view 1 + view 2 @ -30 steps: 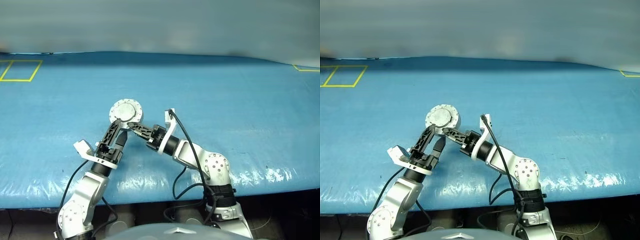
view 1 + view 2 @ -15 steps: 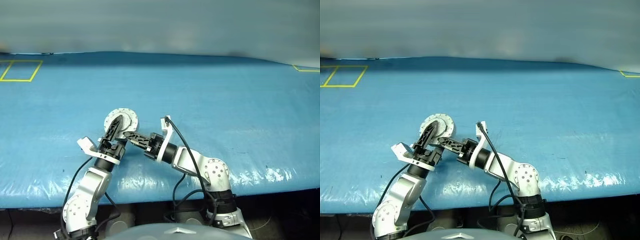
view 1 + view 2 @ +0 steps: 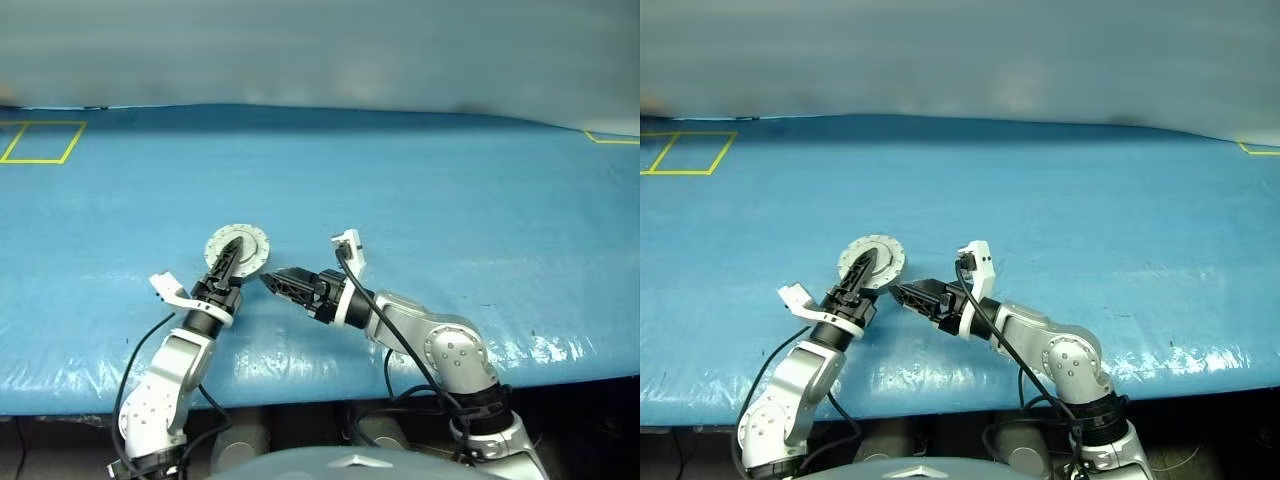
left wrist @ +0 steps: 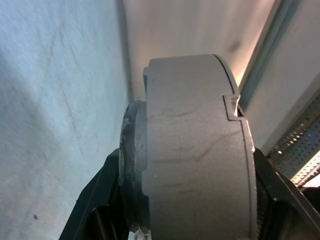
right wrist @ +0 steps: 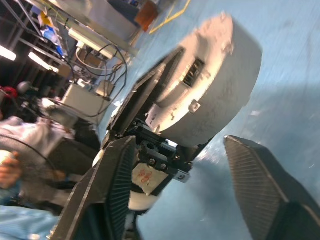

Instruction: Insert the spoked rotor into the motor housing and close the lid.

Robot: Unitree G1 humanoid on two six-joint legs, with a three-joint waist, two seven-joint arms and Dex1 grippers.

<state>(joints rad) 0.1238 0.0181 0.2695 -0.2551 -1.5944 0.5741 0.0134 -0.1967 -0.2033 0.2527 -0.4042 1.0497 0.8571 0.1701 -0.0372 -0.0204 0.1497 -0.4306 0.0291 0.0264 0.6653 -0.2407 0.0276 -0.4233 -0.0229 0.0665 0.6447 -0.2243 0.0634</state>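
Next, I let go of the motor housing with my left gripper on the bare blue table cover (image 3: 239,196) just past its fingers.
The motor housing (image 3: 237,245) is a plain grey round puck held just above the blue table, left of centre. My left gripper (image 3: 231,263) is shut on it, one black finger across its upper face and one beneath. In the left wrist view the motor housing (image 4: 195,150) sits between both fingers, with a seam around its side; I cannot tell the lid from the cup. The spoked rotor is hidden. My right gripper (image 3: 275,282) is open just right of the puck, apart from it. Its fingers (image 5: 115,185) stand wide, and the motor housing (image 5: 215,85) lies beyond them.
The blue table cover (image 3: 450,200) stretches wide on all sides. Yellow tape marks lie at the far left (image 3: 40,140) and far right (image 3: 610,137). The table's front edge (image 3: 560,375) is close below the arms. A person (image 5: 15,145) and equipment racks show beyond the table.
My left gripper has closed on the housing and shifted it slightly left and nearer. My right gripper has opened, let go of the puck and drawn back to the right.
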